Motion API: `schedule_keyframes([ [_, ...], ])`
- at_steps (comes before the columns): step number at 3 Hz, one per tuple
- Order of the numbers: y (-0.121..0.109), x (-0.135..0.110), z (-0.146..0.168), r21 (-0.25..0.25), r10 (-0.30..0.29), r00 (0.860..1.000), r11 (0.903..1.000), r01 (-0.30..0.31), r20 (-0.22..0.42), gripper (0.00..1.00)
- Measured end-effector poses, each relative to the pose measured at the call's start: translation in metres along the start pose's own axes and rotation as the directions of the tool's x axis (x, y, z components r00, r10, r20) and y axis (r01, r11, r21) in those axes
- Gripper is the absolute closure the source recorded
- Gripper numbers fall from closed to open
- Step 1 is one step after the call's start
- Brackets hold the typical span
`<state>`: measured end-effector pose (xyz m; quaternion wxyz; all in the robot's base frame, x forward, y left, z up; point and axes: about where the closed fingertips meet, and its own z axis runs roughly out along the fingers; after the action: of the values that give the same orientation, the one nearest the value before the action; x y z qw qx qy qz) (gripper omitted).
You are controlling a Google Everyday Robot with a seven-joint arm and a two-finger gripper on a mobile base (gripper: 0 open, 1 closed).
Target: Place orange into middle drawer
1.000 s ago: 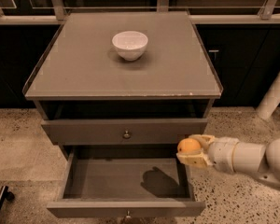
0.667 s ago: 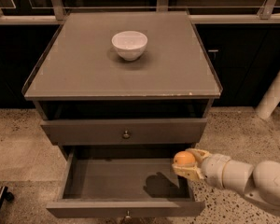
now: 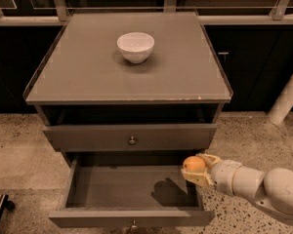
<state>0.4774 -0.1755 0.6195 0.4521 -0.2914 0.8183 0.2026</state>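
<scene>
Next, my gripper lets go of the orange on the bottom of the open middle drawer, in the gripper's shadow (image 3: 167, 193) near the drawer's front panel. The orange is now held above that drawer.
The orange (image 3: 194, 164) is small, round and matte, held in my gripper (image 3: 199, 171) at the lower right. The gripper is shut on it and holds it above the right end of the middle drawer (image 3: 132, 188). That drawer is pulled open: a wide shallow grey box with a dark bare floor, where the gripper's shadow falls. Its small knob (image 3: 133, 225) shows at the bottom edge. My white arm reaches in from the right.
A white bowl (image 3: 136, 47) stands on the grey cabinet top (image 3: 88, 77). The closed drawer above (image 3: 132, 138) has a round knob. Speckled floor lies on both sides, a white post (image 3: 288, 99) at right, dark cabinets behind, a black object (image 3: 0, 211) at lower left.
My gripper with the orange has moved down and left, from beside the drawer's right side to over its right end.
</scene>
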Motion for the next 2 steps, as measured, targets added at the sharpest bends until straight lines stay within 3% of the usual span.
schedule_keyframes([
  [1, 0.001, 0.036, 0.026, -0.036, 0.066, 0.996, 0.9970, -0.068, -0.061, 1.00],
  [2, 0.013, 0.099, 0.074, -0.084, 0.151, 0.974, 0.9824, -0.167, -0.170, 1.00],
])
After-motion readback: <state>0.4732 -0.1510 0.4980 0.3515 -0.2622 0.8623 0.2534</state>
